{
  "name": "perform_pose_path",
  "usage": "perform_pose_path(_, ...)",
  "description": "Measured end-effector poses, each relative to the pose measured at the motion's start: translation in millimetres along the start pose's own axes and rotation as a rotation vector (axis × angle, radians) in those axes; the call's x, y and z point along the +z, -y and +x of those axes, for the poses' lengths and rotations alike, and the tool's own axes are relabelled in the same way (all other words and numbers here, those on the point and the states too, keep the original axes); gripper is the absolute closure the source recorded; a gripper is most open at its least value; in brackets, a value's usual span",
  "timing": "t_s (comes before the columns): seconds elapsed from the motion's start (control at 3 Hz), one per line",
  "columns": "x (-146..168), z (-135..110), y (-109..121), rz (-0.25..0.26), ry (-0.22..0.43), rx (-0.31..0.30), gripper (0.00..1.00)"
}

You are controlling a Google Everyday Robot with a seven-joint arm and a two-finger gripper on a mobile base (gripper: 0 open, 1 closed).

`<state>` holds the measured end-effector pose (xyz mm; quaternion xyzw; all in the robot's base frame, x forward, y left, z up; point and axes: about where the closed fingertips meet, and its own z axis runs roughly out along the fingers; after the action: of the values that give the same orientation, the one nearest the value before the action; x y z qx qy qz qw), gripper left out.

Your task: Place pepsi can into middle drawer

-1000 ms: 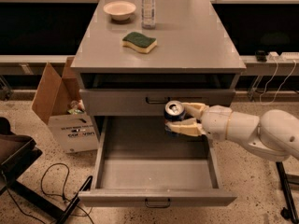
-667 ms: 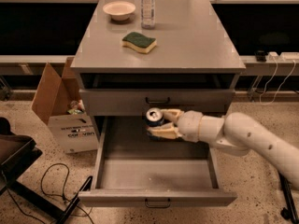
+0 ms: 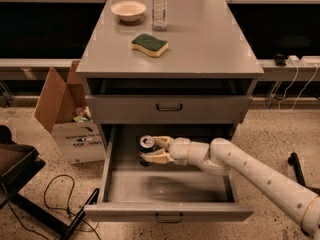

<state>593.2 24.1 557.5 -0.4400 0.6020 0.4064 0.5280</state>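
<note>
Next, I release the pepsi can from my gripper on the open drawer's bottom behind its handle point(image 3: 154, 179), a little toward the cardboard box.
The pepsi can point(image 3: 146, 146), dark blue with a silver top, is upright inside the back left part of the open middle drawer point(image 3: 169, 211). My gripper point(image 3: 152, 149) reaches in from the right on a white arm. Its tan fingers point(image 3: 156, 157) are closed around the can, one above and one below. The can's lower part is in shadow near the drawer floor, and I cannot tell if it rests on it. The drawer is pulled out wide, its small dark handle at the front.
The upper handled front point(image 3: 169, 107) is shut. On the cabinet top stand a bowl point(image 3: 128, 9), a clear plastic bottle point(image 3: 159, 6) and a green-yellow sponge point(image 3: 149, 44). A cardboard box point(image 3: 70, 121) stands left of the cabinet. Cables lie on the floor at left.
My gripper has carried the can leftward and lower, from the drawer's right side to its back left part. The arm now stretches further across the drawer.
</note>
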Motion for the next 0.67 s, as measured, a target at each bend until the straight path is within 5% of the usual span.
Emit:
perform_pose_path(0.33,6.6,42.5,-0.7,-0.018,0.010,0.050,1.00)
perform_pose_path(0.67,7.8,47.8,-1.4,-0.019,0.013,0.059,1.00)
